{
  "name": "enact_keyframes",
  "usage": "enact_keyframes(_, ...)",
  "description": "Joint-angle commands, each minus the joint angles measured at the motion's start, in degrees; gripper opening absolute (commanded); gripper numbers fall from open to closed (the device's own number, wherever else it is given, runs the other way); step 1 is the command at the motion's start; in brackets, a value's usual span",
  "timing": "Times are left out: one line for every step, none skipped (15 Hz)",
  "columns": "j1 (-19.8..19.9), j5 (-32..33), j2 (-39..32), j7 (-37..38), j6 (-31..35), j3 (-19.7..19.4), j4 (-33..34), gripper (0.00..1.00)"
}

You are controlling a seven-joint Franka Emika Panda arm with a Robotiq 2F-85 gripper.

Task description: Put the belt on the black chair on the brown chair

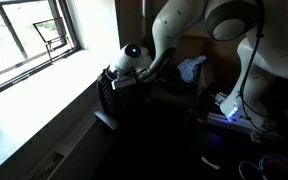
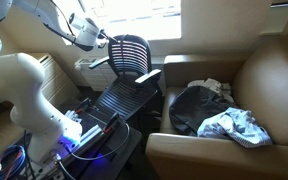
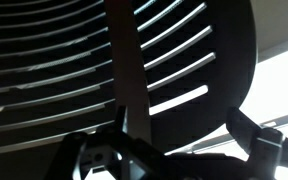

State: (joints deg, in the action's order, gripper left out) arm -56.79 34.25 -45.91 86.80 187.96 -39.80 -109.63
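Observation:
The belt is the dark flat piece running over the ribs of the black chair's back [image 1: 115, 94] [image 3: 127, 65]. Next, my gripper closes on it there.
The black chair [image 2: 132, 55] stands in the middle, its ribbed back toward the window. In the wrist view that back [image 3: 194, 60] fills the frame. A dark flat strip [image 3: 126, 70] runs straight down over the ribs; it may be the belt, though I cannot tell it from the chair's spine. My gripper [image 3: 174, 150] is open close in front of the top of the back, one finger on each side and nothing between them. In both exterior views the gripper [image 2: 100, 38] [image 1: 122, 72] sits at the upper edge of the chair back. The brown chair [image 2: 274, 80] stands right beside the black one.
A dark bag [image 2: 192, 105] and a crumpled pale cloth [image 2: 234, 125] lie on the brown chair's seat. Coiled cables [image 2: 14, 160] lie by the robot's base, which glows blue. A window [image 1: 24, 40] and its sill are just behind the black chair.

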Motion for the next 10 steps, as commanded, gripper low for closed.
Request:
enact_keyframes(-5.1,1.8,-5.9,-2.2,5.1,-5.9,3.1,1.0)
enact_keyframes(-6.3,2.0,-7.5,-2.8,6.0,-7.0,3.8,1.0)
enact_keyframes(-7.3,2.2,-9.1,-3.6,6.3,-7.6,4.6,1.0)
enact_keyframes(-7.9,2.6,-10.4,-4.5,6.5,-7.7,5.2,1.0)
enact_keyframes(-8.3,3.0,-11.9,-5.5,6.5,-7.7,5.9,1.0)
enact_keyframes(-7.7,1.6,-8.2,-3.8,4.3,-6.4,3.8,1.0)
enact_keyframes(-8.3,1.7,-9.7,-4.3,4.4,-6.4,4.4,1.0)
enact_keyframes(-8.6,1.7,-10.8,-4.4,4.5,-6.5,4.9,1.0)
enact_keyframes(-8.7,1.7,-11.4,-4.5,4.7,-6.7,5.3,1.0)
enact_keyframes(-10.3,1.7,-12.6,-4.9,4.6,-9.0,5.0,1.0)
